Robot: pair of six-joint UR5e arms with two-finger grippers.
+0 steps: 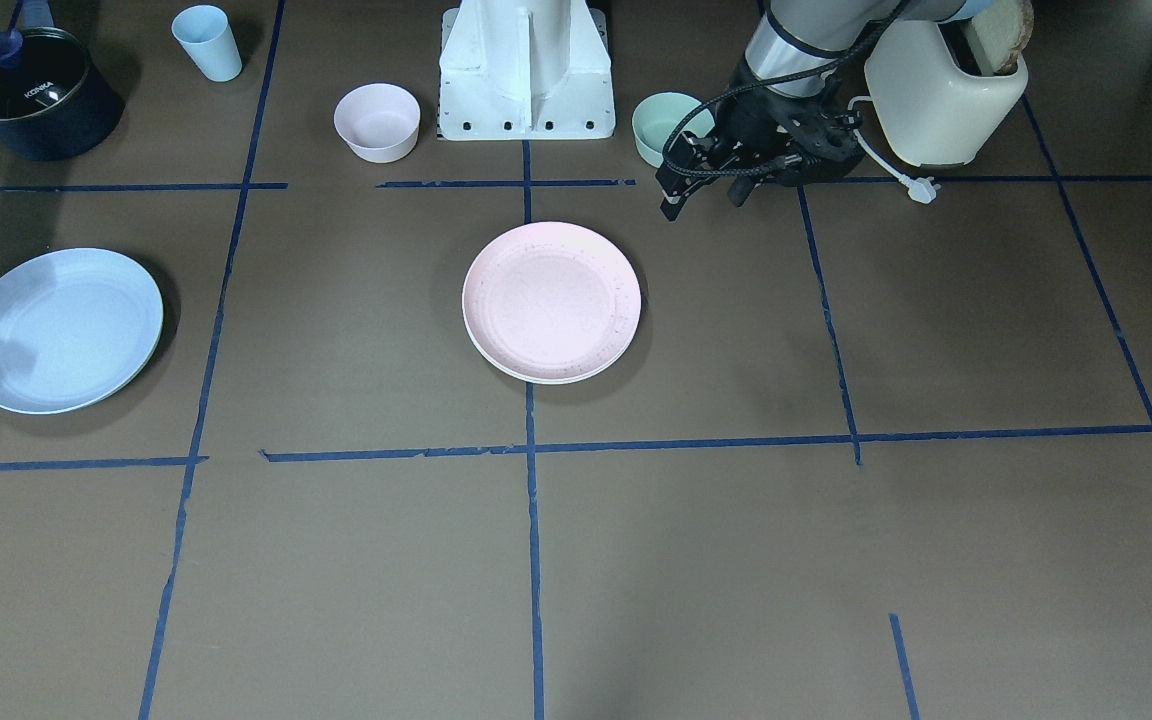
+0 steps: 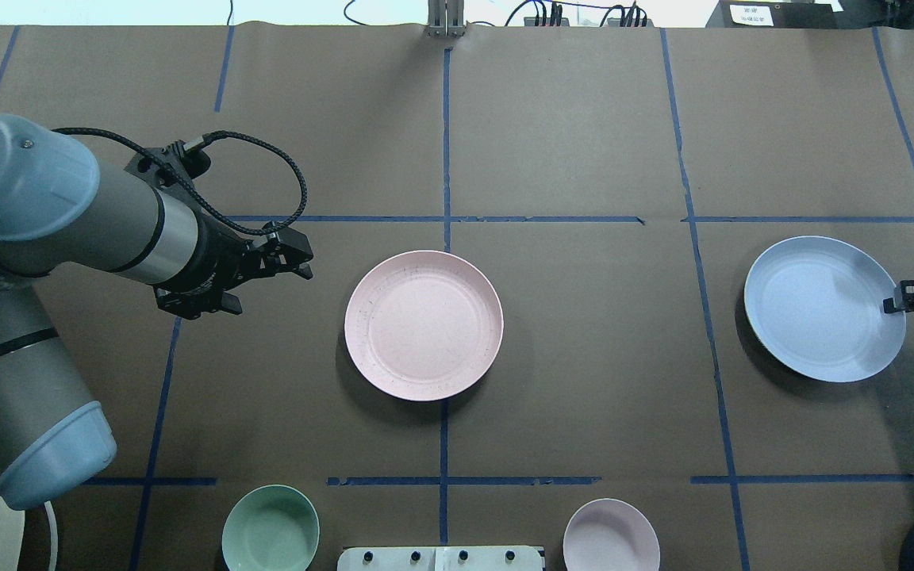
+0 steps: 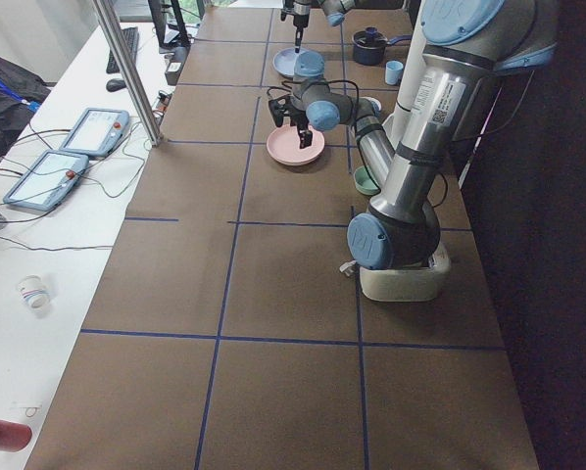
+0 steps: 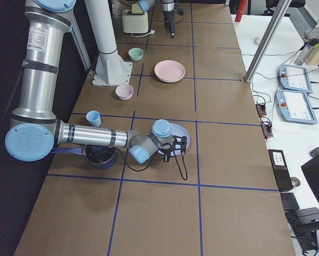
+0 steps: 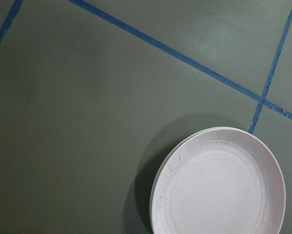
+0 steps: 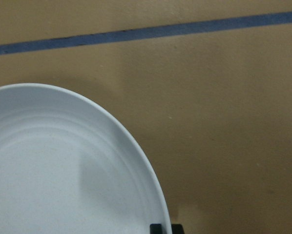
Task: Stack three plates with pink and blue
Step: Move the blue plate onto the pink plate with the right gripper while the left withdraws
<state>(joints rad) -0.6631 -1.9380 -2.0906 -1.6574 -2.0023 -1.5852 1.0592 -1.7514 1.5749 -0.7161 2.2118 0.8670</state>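
I should use my right gripper to set the blue plate down on top of the pink plate (image 1: 553, 301) in the middle of the table.
A pink plate (image 1: 551, 300) lies at the table's middle, also in the overhead view (image 2: 424, 323). In the left wrist view (image 5: 219, 190) a pale rim of another plate shows under it. A blue plate (image 2: 818, 305) sits to the robot's right, tilted with a shadow under it; it also shows in the front view (image 1: 61, 330) and the right wrist view (image 6: 53, 185). My right gripper (image 2: 897, 304) is shut on the blue plate's outer rim. My left gripper (image 2: 304, 264) is open and empty, above the table to the left of the pink plate and clear of it.
A green bowl (image 2: 270, 530) and a pink bowl (image 2: 610, 535) stand near the robot's base. A cream toaster (image 1: 946, 90) is behind my left arm. A dark pot (image 1: 31, 95) and a blue cup (image 1: 207, 42) stand near the robot's right side.
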